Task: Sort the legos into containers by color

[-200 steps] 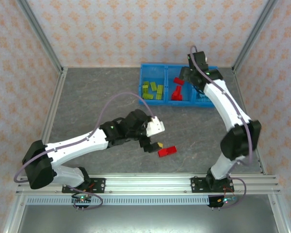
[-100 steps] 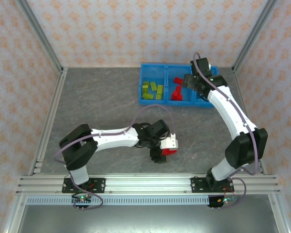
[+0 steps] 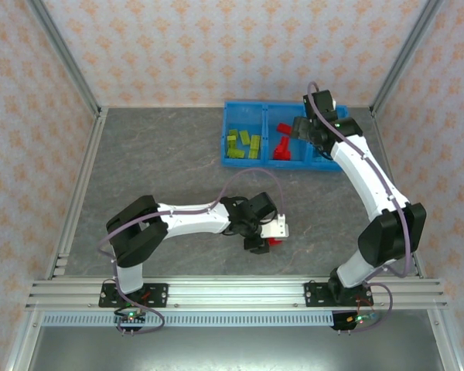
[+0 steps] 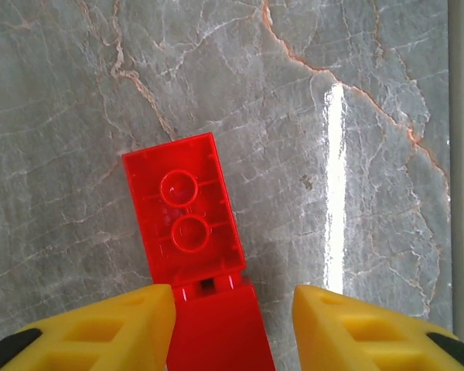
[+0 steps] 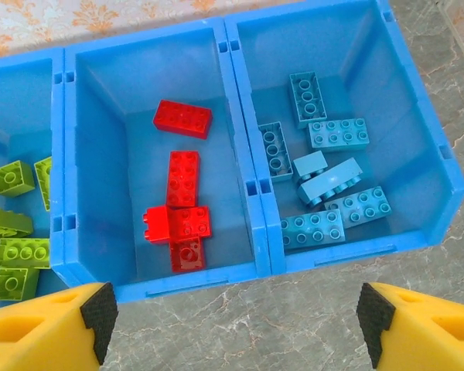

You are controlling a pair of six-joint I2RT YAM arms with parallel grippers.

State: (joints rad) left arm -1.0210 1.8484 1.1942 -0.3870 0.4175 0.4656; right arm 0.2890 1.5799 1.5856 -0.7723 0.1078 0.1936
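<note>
The near red lego sits at a slant against a finger and is pushed up to the hollow-up lego, so the robot's left gripper should open and take the near lego alone (image 4: 220,332).
One red lego (image 4: 187,220) lies on the grey table with its hollow underside up. My left gripper (image 4: 232,313) is low over it, and a second red lego next to it sits between the yellow fingers. The left finger (image 4: 131,321) touches the second lego, while a gap remains on the right side, so the jaws are open. From above, that gripper (image 3: 264,241) and both legos (image 3: 274,241) are near the table's front. My right gripper (image 5: 236,321) hangs open and empty over the front wall of the blue bin (image 5: 251,193), which holds yellow-green, red (image 5: 182,209) and light blue legos (image 5: 325,185).
The blue bin (image 3: 247,104) stands at the back right, near the rear wall. Metal frame rails run along the table's left, right and front edges. Bare grey table lies between the bin and my left gripper.
My left arm swung right and down onto the second red lego, and its jaws narrowed around it. My right gripper shifted slightly right over the bin, then held still.
</note>
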